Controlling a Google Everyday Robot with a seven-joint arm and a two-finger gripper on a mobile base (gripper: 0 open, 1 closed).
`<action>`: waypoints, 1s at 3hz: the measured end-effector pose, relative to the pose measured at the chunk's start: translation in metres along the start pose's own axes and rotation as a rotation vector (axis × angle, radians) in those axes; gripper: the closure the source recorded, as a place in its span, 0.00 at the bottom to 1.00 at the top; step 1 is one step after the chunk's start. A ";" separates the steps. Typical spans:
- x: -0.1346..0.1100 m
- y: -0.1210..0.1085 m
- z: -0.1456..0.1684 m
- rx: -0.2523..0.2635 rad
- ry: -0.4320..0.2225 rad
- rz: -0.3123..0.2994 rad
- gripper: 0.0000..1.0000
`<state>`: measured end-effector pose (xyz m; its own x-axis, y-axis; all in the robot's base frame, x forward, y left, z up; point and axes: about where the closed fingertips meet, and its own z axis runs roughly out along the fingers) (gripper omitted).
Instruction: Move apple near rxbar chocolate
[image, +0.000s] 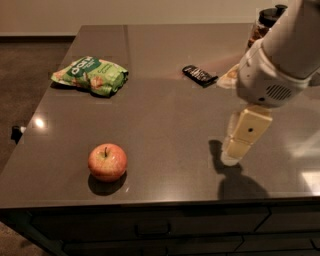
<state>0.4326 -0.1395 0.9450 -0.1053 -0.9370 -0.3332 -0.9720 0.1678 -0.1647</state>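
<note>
The red-and-yellow apple near the table's front edge is next, and my gripper will go to it and close around the apple's middle (108, 163).
The red-and-yellow apple (107, 161) sits on the dark grey table near its front left edge. The rxbar chocolate (199, 75), a small flat black wrapper, lies at the back, right of the middle. My gripper (234, 152) hangs from the white arm at the right and points down just above the table. It is well to the right of the apple and in front of the bar, touching neither.
A green crinkled snack bag (90, 75) lies at the back left. A dark-lidded jar (264, 24) stands at the back right, partly behind the arm. The table's front edge (150, 202) runs just below the apple, with drawers beneath it.
</note>
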 end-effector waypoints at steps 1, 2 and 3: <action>-0.075 0.021 0.051 -0.114 -0.129 -0.106 0.00; -0.114 0.031 0.082 -0.173 -0.183 -0.165 0.00; -0.136 0.042 0.115 -0.229 -0.208 -0.196 0.00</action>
<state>0.4300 0.0307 0.8763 0.1101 -0.8579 -0.5018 -0.9937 -0.1044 -0.0397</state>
